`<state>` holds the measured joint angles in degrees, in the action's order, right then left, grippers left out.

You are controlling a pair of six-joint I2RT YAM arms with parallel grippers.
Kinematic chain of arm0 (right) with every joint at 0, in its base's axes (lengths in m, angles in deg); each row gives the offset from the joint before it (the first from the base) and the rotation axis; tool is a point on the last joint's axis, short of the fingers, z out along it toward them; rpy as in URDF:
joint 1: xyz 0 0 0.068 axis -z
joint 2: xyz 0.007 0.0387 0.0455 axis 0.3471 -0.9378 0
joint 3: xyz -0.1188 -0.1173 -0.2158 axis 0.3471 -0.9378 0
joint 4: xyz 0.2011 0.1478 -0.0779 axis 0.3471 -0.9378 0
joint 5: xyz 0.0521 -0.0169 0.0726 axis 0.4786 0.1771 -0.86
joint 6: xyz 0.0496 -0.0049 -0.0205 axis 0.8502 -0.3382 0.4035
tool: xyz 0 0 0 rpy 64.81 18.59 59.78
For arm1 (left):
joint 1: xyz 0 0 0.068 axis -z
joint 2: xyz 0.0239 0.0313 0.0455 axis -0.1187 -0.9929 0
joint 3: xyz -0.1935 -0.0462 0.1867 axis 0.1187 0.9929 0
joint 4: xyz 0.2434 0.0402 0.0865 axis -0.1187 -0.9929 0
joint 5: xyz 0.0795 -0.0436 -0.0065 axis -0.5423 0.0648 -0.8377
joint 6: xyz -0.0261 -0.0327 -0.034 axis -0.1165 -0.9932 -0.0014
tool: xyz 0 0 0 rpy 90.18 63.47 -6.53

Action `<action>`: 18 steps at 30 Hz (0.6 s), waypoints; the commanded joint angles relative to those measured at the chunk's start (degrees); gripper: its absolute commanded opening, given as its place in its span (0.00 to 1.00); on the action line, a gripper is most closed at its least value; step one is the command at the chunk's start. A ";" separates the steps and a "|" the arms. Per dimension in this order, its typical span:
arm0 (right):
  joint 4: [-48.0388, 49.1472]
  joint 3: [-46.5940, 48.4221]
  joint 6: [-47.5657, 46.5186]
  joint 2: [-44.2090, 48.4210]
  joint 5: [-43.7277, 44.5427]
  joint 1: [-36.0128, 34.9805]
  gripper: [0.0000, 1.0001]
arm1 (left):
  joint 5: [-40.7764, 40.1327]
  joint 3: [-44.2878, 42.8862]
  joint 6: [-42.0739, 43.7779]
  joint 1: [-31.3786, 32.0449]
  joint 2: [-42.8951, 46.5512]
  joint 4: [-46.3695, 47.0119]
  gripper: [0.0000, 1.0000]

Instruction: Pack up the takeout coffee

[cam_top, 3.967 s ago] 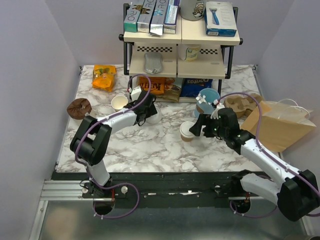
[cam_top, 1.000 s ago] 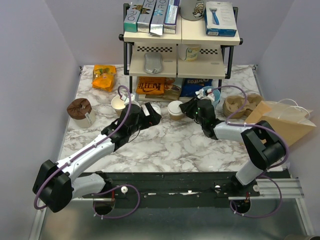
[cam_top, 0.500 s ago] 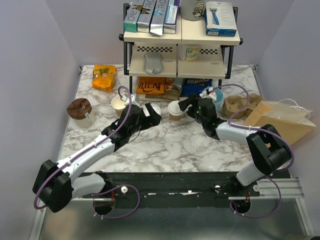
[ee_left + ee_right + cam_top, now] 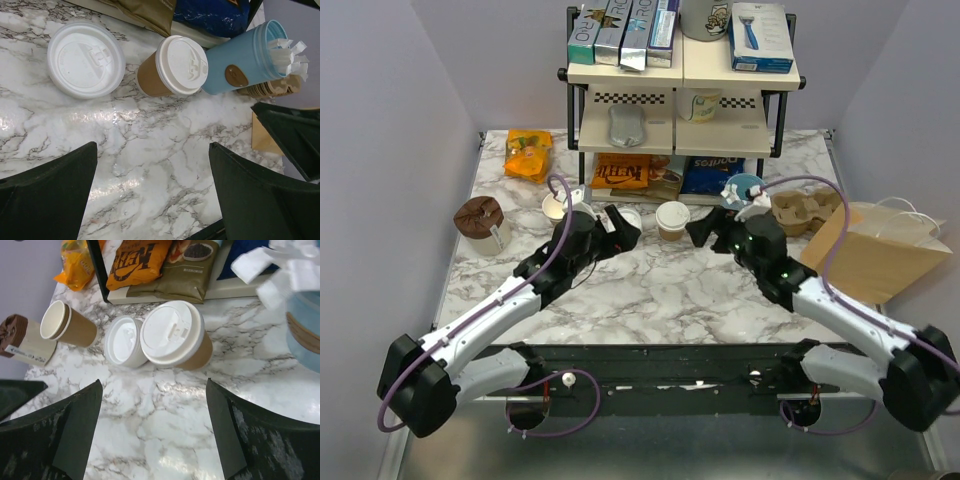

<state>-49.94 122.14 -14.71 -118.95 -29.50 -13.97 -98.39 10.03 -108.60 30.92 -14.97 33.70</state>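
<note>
I need to move my right gripper to the cardboard cup carrier next and close it on the carrier's rim (image 4: 776,208) on the side that faces the light-blue cup.
The takeout coffee (image 4: 672,219), a tan paper cup with a white lid, stands on the marble table in front of the shelf. It also shows in the left wrist view (image 4: 175,67) and the right wrist view (image 4: 175,335). My left gripper (image 4: 620,227) is open and empty just left of it, next to a loose white lid (image 4: 86,57). My right gripper (image 4: 704,230) is open and empty just right of the cup, not touching it. The brown paper bag (image 4: 882,257) lies at the far right.
A light-blue cup (image 4: 740,190) with white papers stands right of the coffee. A lidless tan cup (image 4: 556,207), a brown-topped cup (image 4: 480,219) and a cardboard cup carrier (image 4: 805,210) are nearby. Snack bags (image 4: 625,172) lie under the black-framed shelf (image 4: 680,75).
My right gripper has let go of the coffee cup and pulled back to its right. The cup has moved back toward the shelf. The left arm shifted a lot.
</note>
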 commanded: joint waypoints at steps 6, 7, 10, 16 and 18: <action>-24.61 2.82 -12.88 26.34 14.32 0.36 1.00 | 0.01 -0.05 2.74 0.15 2.04 -0.64 0.99; -26.01 4.14 -13.14 26.78 15.21 1.31 1.00 | 0.71 -0.14 3.09 0.14 2.13 -0.55 0.99; -33.21 12.22 -12.18 22.76 14.70 7.00 1.00 | 1.59 -0.14 3.44 0.06 2.57 0.07 0.99; -41.75 29.24 -7.26 5.13 -0.15 27.91 1.00 | 2.64 -0.14 3.71 0.06 2.57 0.15 0.99; -43.86 33.05 -7.78 0.62 3.14 29.88 1.00 | 3.61 0.30 3.44 0.14 2.40 1.03 0.99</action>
<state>-84.34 147.99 -23.49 -109.77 -24.30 10.20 -97.36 10.09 -105.89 30.92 -13.20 33.32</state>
